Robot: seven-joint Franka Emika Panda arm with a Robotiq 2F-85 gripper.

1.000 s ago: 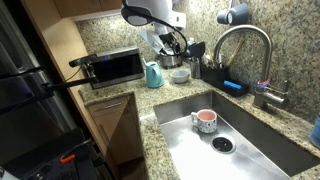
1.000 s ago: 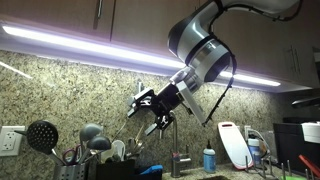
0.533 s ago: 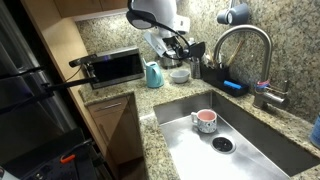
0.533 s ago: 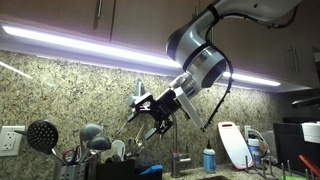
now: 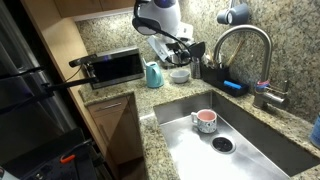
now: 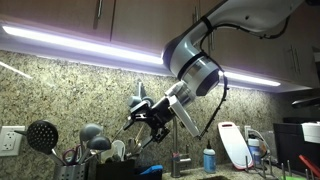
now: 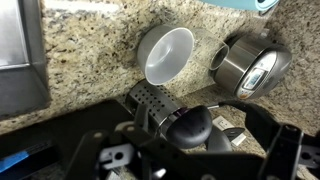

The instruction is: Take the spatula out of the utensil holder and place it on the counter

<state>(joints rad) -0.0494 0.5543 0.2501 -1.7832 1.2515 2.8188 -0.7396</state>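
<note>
The robot's gripper needs to close on the flat head (image 5: 196, 48) of the dark spatula, which stands next to the round ladle in the utensil holder.
The utensil holder (image 7: 150, 101) is a dark perforated cylinder on the granite counter (image 7: 85, 55), seen from above in the wrist view. Dark-headed utensils (image 7: 190, 126) stick out of it and fill the space in front of the camera. A pale flat piece (image 7: 225, 123) behind them may be the spatula's head; a pale utensil (image 6: 118, 150) also stands among the dark ones in an exterior view. My gripper (image 6: 141, 113) hangs open just above the utensil tops, holding nothing. Its fingers (image 7: 105, 158) frame the utensils from either side. In an exterior view the gripper (image 5: 179, 42) hovers over the holder (image 5: 194, 62).
A white bowl (image 7: 166, 54) and a shiny steel pot (image 7: 250, 65) stand close beside the holder. The teal jug (image 5: 153, 75), a toaster oven (image 5: 115, 68), the black sink caddy (image 5: 214, 72), the faucet (image 5: 242, 45) and a pink cup (image 5: 204, 120) in the sink (image 5: 250, 135) surround the area.
The arm has swung toward the utensil holder and lowered a little, bringing the open gripper over the utensil heads. Nothing on the counter has moved.
</note>
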